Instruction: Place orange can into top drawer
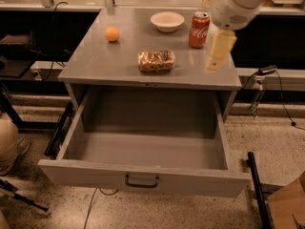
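Observation:
Next, my gripper goes to the orange can lying near the table's front and closes around the middle of its body (156, 61).
The orange can (156, 61) lies on its side near the front middle of the grey table top (95, 61). It has a mottled orange-brown and pale wrap. The top drawer (143, 175) stands pulled wide open below the table, with a small dark handle (142, 181) at the centre of its front panel. Nothing shows inside it. My gripper (218, 51) hangs from the pale arm (238, 4) over the right side of the table. It is to the right of the orange can, apart from it, and just right of the red can.
A red Coca-Cola can (198, 29) stands at the back right of the table, close to the gripper. A white bowl (167, 21) sits behind the orange can and a small orange ball (112, 34) at the back left. A cardboard box (286, 204) is on the floor at lower right.

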